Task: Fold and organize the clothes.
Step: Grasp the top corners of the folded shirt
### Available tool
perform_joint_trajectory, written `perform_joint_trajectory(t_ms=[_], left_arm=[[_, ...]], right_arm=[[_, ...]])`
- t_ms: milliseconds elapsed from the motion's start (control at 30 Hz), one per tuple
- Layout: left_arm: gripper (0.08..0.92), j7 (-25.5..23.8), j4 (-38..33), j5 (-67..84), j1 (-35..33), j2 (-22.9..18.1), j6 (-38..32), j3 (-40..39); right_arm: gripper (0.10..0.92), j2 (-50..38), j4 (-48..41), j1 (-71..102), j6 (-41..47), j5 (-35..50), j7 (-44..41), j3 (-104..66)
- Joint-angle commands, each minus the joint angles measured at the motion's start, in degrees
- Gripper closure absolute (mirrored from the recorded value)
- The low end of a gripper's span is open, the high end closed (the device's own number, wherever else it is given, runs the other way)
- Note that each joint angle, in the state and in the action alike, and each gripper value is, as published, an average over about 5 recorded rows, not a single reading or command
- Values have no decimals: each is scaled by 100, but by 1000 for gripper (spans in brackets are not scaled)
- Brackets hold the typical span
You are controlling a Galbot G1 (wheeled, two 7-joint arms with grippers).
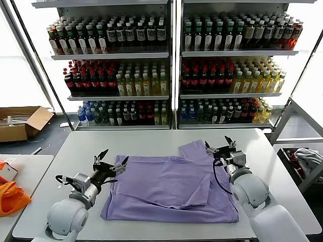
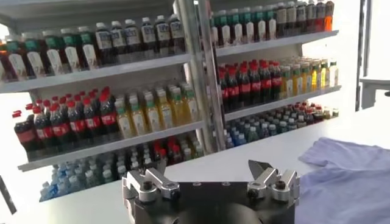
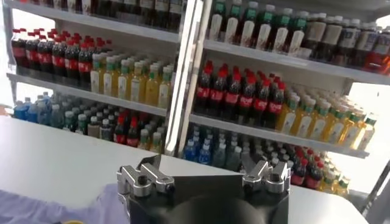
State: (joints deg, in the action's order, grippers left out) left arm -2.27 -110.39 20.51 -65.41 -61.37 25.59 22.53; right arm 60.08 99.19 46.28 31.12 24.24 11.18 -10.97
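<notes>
Next, I close my left gripper on the lavender T-shirt's far corner (image 1: 119, 157), which sits at the end of the shirt's far edge away from the sleeve.
The lavender T-shirt (image 1: 171, 189) lies partly folded on the white table (image 1: 126, 141). One flap is turned over its right half and a sleeve points toward the far right. My left gripper (image 1: 115, 157) hovers open at the shirt's far left corner, holding nothing. In the left wrist view the left gripper (image 2: 210, 165) has its jaws spread wide over bare table, with the shirt (image 2: 347, 176) off to one side. My right gripper (image 1: 218, 143) stands open beside the far right sleeve. In the right wrist view the right gripper (image 3: 201, 161) is empty, with the shirt's edge (image 3: 36, 207) close by.
Shelves of bottled drinks (image 1: 171, 65) stand behind the table. A cardboard box (image 1: 20, 121) lies on the floor at far left. Orange fabric (image 1: 10, 197) rests on a side table (image 1: 30, 166) to the left. A rack holding cloth (image 1: 303, 159) is at the right.
</notes>
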Motion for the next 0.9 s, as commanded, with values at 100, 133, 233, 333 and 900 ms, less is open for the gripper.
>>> perform_joint_trajectory(t_ms=[100, 133, 233, 333, 900], left_arm=[[177, 53, 1777, 439, 1346, 249, 618, -808], [177, 61, 1855, 435, 1388, 230, 627, -847], [177, 90, 2028, 452, 1491, 164, 633, -900], [177, 114, 2136, 462, 1539, 109, 627, -917], [177, 164, 2387, 678, 1732, -92, 567, -852]], right_arm=[[203, 566, -1555, -1113, 195, 12, -44, 481], [203, 641, -1652, -1135, 194, -10, -49, 480], [203, 847, -1941, -1187, 175, -79, -71, 459], [203, 1050, -2213, -1218, 118, -188, -91, 406], [203, 1588, -2613, -1103, 69, -390, -98, 205]])
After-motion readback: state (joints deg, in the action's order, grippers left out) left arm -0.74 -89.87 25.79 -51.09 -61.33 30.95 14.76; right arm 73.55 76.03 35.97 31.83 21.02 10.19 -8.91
